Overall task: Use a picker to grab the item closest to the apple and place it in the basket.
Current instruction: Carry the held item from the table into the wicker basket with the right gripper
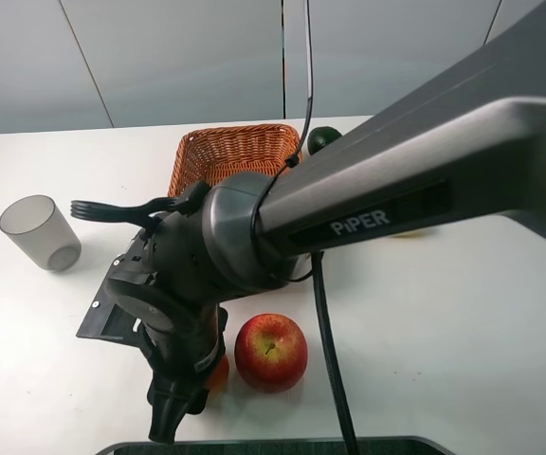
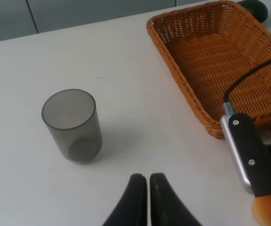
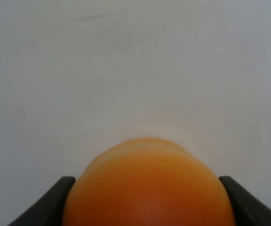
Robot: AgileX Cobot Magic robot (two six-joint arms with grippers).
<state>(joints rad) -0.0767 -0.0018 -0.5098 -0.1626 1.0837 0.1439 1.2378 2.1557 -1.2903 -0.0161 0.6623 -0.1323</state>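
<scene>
I will release the bread bun with my right gripper inside the back end of the wicker basket (image 1: 223, 169), nearer the cup's side. The bread bun is now beside the shiny red apple.
The round bread bun (image 3: 148, 183) fills the right wrist view, with my right gripper (image 3: 147, 205) shut on it and a dark finger (image 3: 55, 200) pressed against each side. From the high view only a sliver of the bread bun (image 1: 219, 372) shows, behind the right arm's wrist (image 1: 183, 351). The shiny red apple (image 1: 270, 351) rests just to the right of it. The wicker basket (image 1: 218, 152) stands at the back of the table and is seen again as the basket (image 2: 192, 70) in the left wrist view. My left gripper (image 2: 148, 197) is shut on nothing, above bare table.
A grey translucent cup (image 1: 39, 232) stands at the left, also seen as the cup (image 2: 73, 125). A dark green fruit (image 1: 322, 139) lies behind the basket's right corner. The right arm's thick link (image 1: 396, 190) crosses the table, trailing a black cable (image 1: 330, 351).
</scene>
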